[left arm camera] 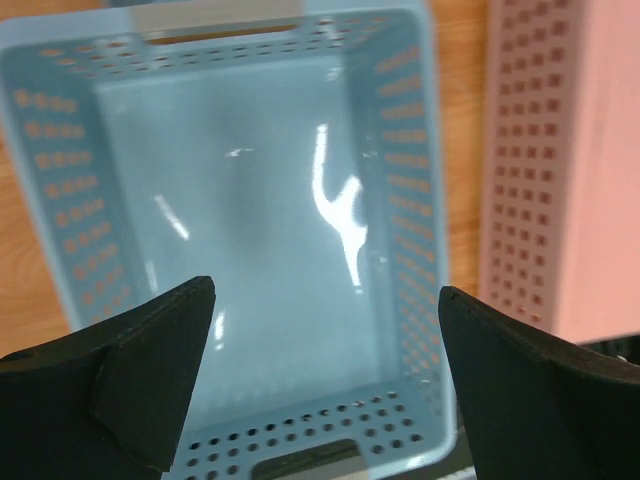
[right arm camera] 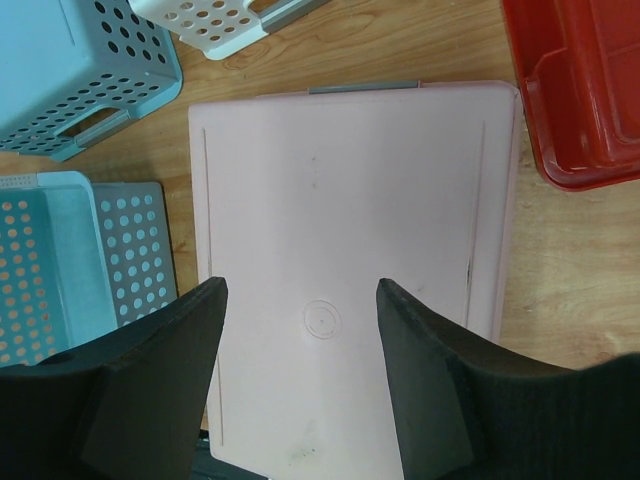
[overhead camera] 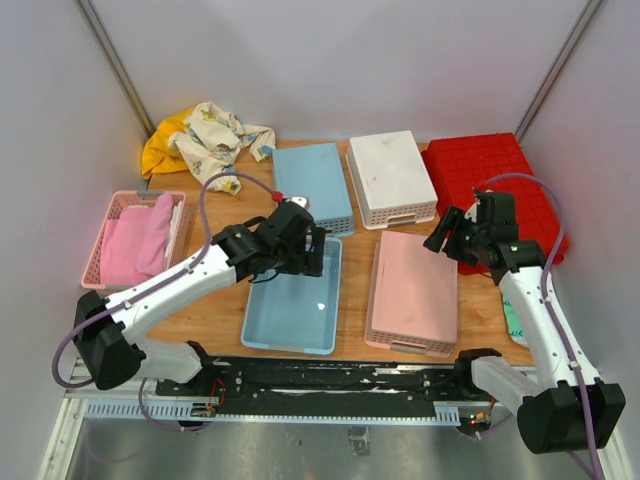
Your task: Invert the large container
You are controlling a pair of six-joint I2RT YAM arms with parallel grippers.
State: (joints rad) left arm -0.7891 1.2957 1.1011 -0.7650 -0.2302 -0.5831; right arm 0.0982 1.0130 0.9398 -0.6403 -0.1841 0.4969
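The middle of the pale blue basket's long rim [overhead camera: 337, 291] [left arm camera: 437, 205], on the side next to the overturned pink basket, will be gripped by my left gripper.
The large container [overhead camera: 490, 175] is a bright red bin at the back right of the table, its grid-ribbed face turned up. One corner of the container [right arm camera: 580, 90] shows at the top right of the right wrist view. My right gripper [overhead camera: 450, 235] hangs just left of it, apart from it. In its wrist view the right gripper [right arm camera: 300, 285] is open above a pink flat-bottomed basket [right arm camera: 340, 260], with nothing between the fingers. My left gripper [overhead camera: 310, 255] is wide open and empty. It hovers over an upright pale blue basket [left arm camera: 250, 200], and the left gripper [left arm camera: 325, 290] touches nothing.
An overturned blue basket [overhead camera: 312, 185] and an overturned white basket [overhead camera: 390, 175] lie at the back centre. The overturned pink basket [overhead camera: 412, 290] lies in front of them. A pink basket holding pink cloth [overhead camera: 135, 240] sits at the left, and crumpled cloths [overhead camera: 205, 135] lie at the back left.
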